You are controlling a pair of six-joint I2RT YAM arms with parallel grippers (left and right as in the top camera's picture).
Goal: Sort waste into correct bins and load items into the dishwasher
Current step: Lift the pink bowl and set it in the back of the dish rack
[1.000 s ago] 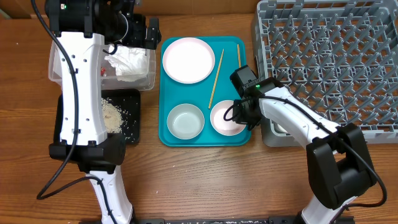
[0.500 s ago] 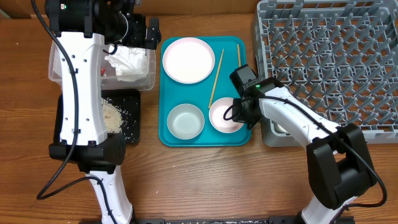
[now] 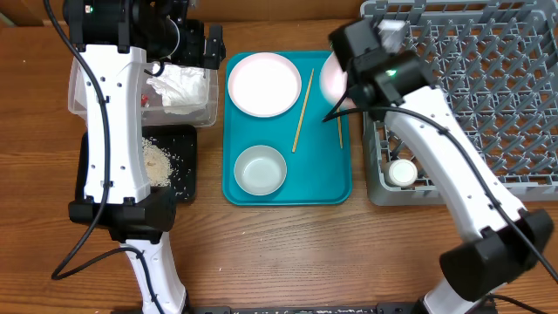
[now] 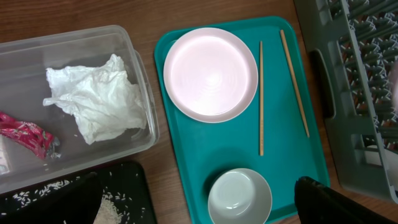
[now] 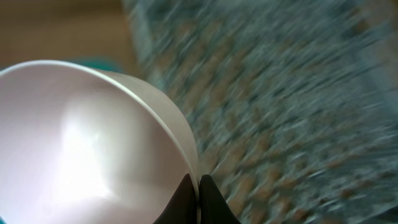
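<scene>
My right gripper has the pink bowl. It will let go of it in the grey dish rack [image 3: 395,70] behind the small white cup, beside the teal tray.
My right gripper [image 3: 343,85] is shut on the rim of the pink bowl [image 3: 331,77] and holds it tilted in the air by the left edge of the grey dish rack [image 3: 462,87]. In the right wrist view the jaws [image 5: 199,184] pinch the pink bowl; the rack [image 5: 292,93] is blurred. My left gripper [image 3: 212,45] is open and empty above the clear tub [image 3: 83,83], which holds the napkin [image 4: 96,102] and red wrapper [image 4: 25,134]. The plate [image 3: 263,84], white bowl [image 3: 260,170] and two chopsticks [image 3: 302,110] lie on the teal tray [image 3: 288,194].
The black tray [image 3: 187,187] with rice [image 3: 157,161] sits in front of the tub. A small white cup [image 3: 402,172] stands in the rack's front left compartment. Brown table wood lies in front of the trays.
My right gripper has lifted the pink bowl off the tray's front right and carried it up and back to the rack's left edge. The left arm has not moved.
</scene>
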